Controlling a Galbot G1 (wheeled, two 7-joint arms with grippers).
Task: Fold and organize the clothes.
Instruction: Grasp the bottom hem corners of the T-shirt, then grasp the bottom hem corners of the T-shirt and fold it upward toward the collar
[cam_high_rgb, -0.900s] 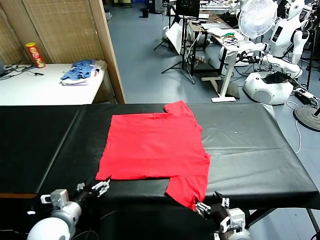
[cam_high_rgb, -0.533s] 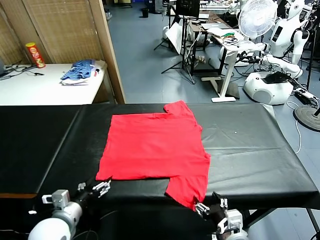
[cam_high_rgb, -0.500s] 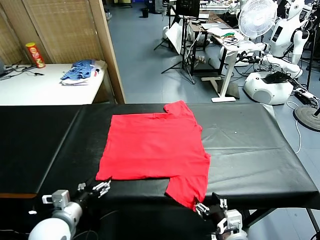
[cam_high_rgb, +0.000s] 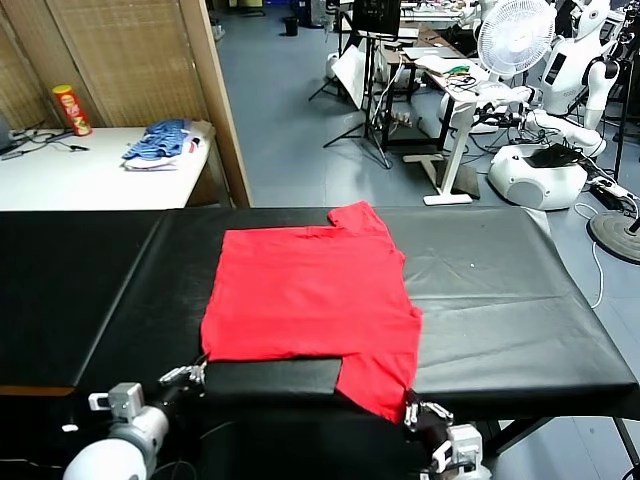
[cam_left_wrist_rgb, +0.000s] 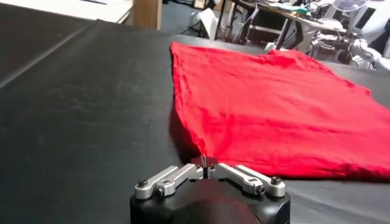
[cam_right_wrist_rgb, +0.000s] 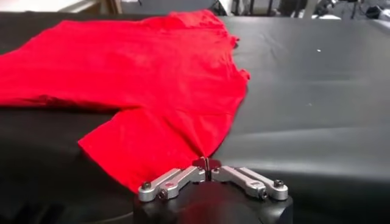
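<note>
My right gripper will let go of the near sleeve's tip on the red T-shirt's body, just inside the collar edge (cam_high_rgb: 394, 291) (cam_right_wrist_rgb: 228, 63).
The clothes are one bright red T-shirt (cam_high_rgb: 310, 290), lying flat on the black table (cam_high_rgb: 500, 300) with its plain side up. One sleeve points to the far side and the other hangs over the near edge. At the near left, my left gripper (cam_high_rgb: 193, 373) is shut on the shirt's near left corner; in the left wrist view the jaws (cam_left_wrist_rgb: 205, 165) pinch the tip of the red cloth (cam_left_wrist_rgb: 274, 109). At the table's near edge, above its top, my right gripper (cam_high_rgb: 415, 408) is shut on the tip of the near sleeve, and the right wrist view shows that pinch (cam_right_wrist_rgb: 207, 164) on the shirt (cam_right_wrist_rgb: 152, 79).
A white side table at the back left carries a blue-and-white fabric pile (cam_high_rgb: 160, 143) and a red can (cam_high_rgb: 70, 108). A wooden screen (cam_high_rgb: 130, 60) stands behind it. A fan (cam_high_rgb: 515, 35), stands and white robots (cam_high_rgb: 540, 170) fill the floor beyond the table.
Both grippers have just closed on the cloth. The shirt's near hem and sleeve tip followed a little.
</note>
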